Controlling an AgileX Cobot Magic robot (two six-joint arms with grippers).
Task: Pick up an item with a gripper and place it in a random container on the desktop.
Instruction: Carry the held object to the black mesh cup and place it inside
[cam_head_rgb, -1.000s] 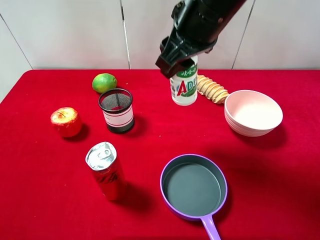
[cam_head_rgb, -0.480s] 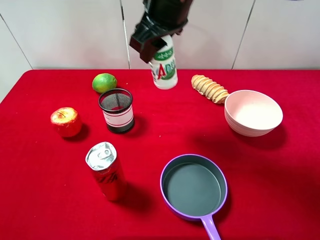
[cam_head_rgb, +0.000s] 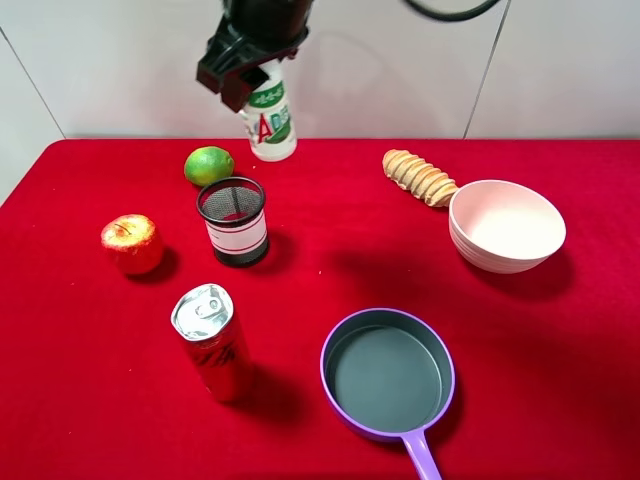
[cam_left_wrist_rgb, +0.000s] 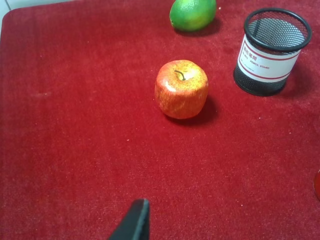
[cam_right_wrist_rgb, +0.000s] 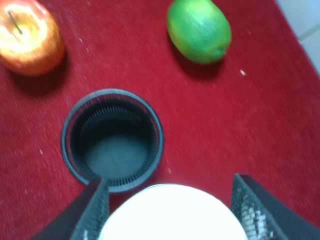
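My right gripper will let go of the white drink bottle inside the black wire-mesh cup (cam_head_rgb: 236, 206) (cam_right_wrist_rgb: 114, 142) near the lime.
My right gripper (cam_head_rgb: 250, 75) is shut on the white drink bottle (cam_head_rgb: 270, 125) with the green-and-red label and holds it high in the air, above and behind the black wire-mesh cup (cam_head_rgb: 233, 221). In the right wrist view the bottle's white cap (cam_right_wrist_rgb: 172, 212) sits between the two fingers (cam_right_wrist_rgb: 250, 205), and the open mouth of the cup (cam_right_wrist_rgb: 112, 140) lies just beyond it. The cup stands upright on the red cloth (cam_head_rgb: 320, 260) and also shows in the left wrist view (cam_left_wrist_rgb: 272, 50). Of my left gripper only one black fingertip (cam_left_wrist_rgb: 134, 222) shows, high over the cloth.
A lime (cam_head_rgb: 208, 165) lies behind the cup and an apple (cam_head_rgb: 131, 243) to its left. A red can (cam_head_rgb: 213, 342) stands in front. A purple pan (cam_head_rgb: 388, 375), a pink bowl (cam_head_rgb: 505, 225) and a ridged bread roll (cam_head_rgb: 420, 177) are on the right side.
My right gripper has carried the bottle to the left, from beside the bread roll to above and behind the mesh cup. The other objects have not moved.
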